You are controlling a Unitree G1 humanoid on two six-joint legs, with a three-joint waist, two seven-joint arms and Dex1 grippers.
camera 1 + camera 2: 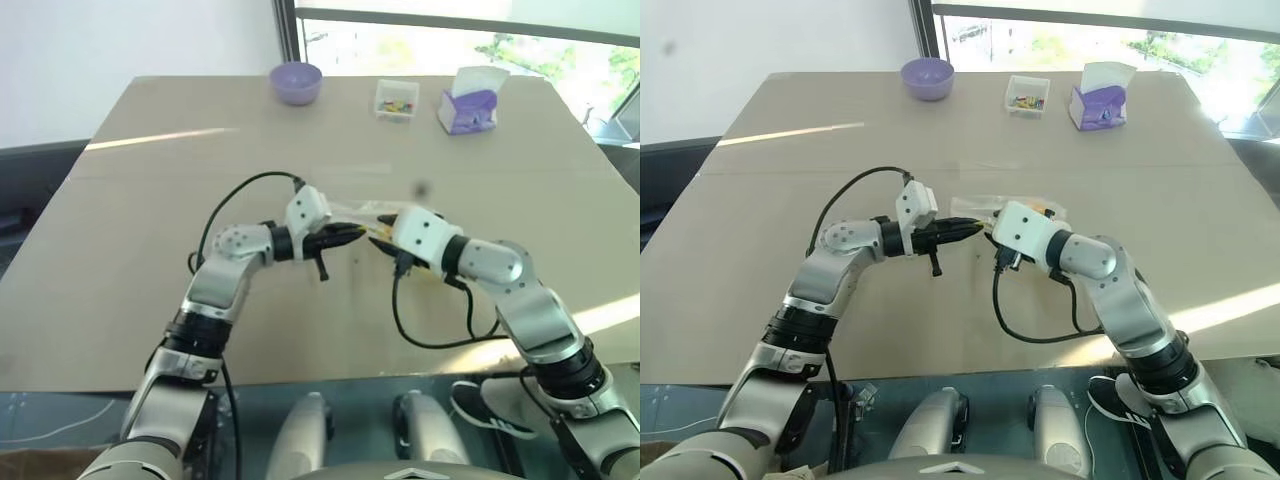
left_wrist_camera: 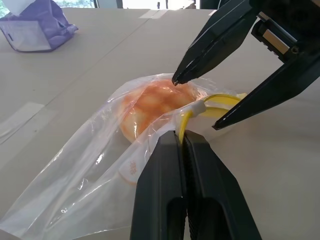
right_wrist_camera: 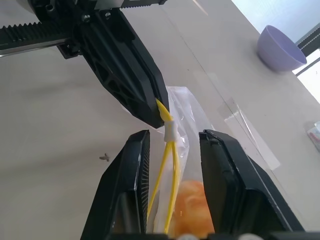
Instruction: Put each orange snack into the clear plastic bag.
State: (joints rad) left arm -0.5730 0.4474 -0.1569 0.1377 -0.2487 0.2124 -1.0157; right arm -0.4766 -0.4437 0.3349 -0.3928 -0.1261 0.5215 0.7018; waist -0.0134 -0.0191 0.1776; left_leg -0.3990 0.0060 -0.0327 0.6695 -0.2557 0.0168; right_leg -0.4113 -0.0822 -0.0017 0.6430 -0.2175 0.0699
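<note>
Next, my right gripper pinches the white slider (image 3: 171, 131) and pulls it to the far end of the bag's yellow seal, because the seal gapes past my left gripper.
The orange snack (image 2: 152, 107), a round bun with a grid top, lies inside the clear plastic bag (image 2: 90, 170) on the table's middle. My left gripper (image 1: 356, 233) is shut on the end of the bag's yellow seal strip (image 3: 167, 175), beside its white slider. From the other side my right gripper (image 3: 172, 135) stands open around the same strip, one finger on each side, with one fingertip (image 2: 176, 79) touching the film above the bun. The two grippers meet tip to tip over the bag's mouth.
At the table's far edge stand a purple bowl (image 1: 296, 82), a small clear box of coloured bits (image 1: 396, 100) and a purple tissue pack (image 1: 468, 105). Black cables loop from both wrists over the tan tabletop (image 1: 150, 200).
</note>
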